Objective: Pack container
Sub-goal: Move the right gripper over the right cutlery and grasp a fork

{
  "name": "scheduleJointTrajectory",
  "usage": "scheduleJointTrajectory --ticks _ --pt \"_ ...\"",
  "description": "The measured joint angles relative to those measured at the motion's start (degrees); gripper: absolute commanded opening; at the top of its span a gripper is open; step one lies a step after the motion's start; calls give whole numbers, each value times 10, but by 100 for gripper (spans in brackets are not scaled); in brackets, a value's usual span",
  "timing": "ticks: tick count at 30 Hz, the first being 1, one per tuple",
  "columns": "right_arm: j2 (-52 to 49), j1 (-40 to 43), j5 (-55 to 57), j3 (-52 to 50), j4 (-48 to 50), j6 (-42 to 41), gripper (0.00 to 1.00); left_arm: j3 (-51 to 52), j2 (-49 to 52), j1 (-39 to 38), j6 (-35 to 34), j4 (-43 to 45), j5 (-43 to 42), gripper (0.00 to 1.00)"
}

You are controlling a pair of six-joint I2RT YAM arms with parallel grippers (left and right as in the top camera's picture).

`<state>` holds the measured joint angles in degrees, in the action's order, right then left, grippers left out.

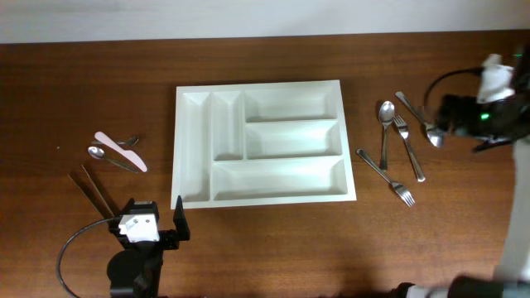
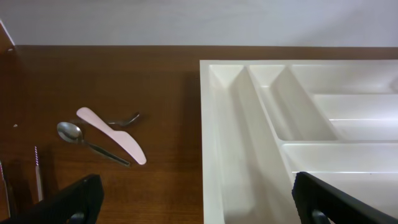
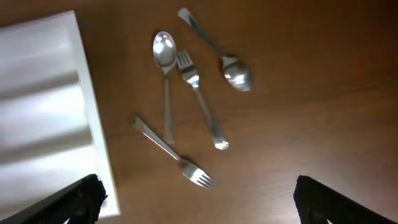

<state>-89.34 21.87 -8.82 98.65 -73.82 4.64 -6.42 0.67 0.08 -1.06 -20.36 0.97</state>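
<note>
Next, my right gripper grips the neck of the fork (image 1: 406, 138) (image 3: 196, 89) that lies between the spoons, just below the fork's head.
The container (image 1: 179, 149) is a white five-compartment tray in the middle of the table, with nothing in it. My left gripper (image 1: 151, 218) hovers open by the tray's near left corner; in its wrist view the left gripper (image 2: 199, 205) straddles the container's rim (image 2: 211, 124) with nothing between its fingers. My right gripper (image 1: 448, 116) is open above the cutlery to the right of the tray. In the right wrist view the right gripper (image 3: 199, 202) holds nothing, with the container's edge (image 3: 87, 124) at the left.
Right of the tray lie two spoons (image 3: 165, 56) (image 3: 231, 70) and two forks (image 3: 199, 99) (image 3: 175, 157). To its left lie a pink knife (image 2: 112, 135), a spoon (image 2: 87, 142), a small utensil (image 2: 124, 119) and chopsticks (image 1: 95, 190).
</note>
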Motion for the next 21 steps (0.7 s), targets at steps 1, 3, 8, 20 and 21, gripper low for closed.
scheduleJointTrajectory --ticks 1,3,8,20,21 --pt "-19 26 -27 0 5 -1 99 0 0 0 0 0 0 99" --pt "-54 64 -80 0 18 1 99 0 0 0 0 0 0 99" --pt "-137 105 -187 0 80 20 99 0 0 0 0 0 0 99" --pt "-283 66 -178 2 194 118 99 0 0 0 0 0 0 99" --pt "-291 59 -171 2 189 122 99 0 0 0 0 0 0 99"
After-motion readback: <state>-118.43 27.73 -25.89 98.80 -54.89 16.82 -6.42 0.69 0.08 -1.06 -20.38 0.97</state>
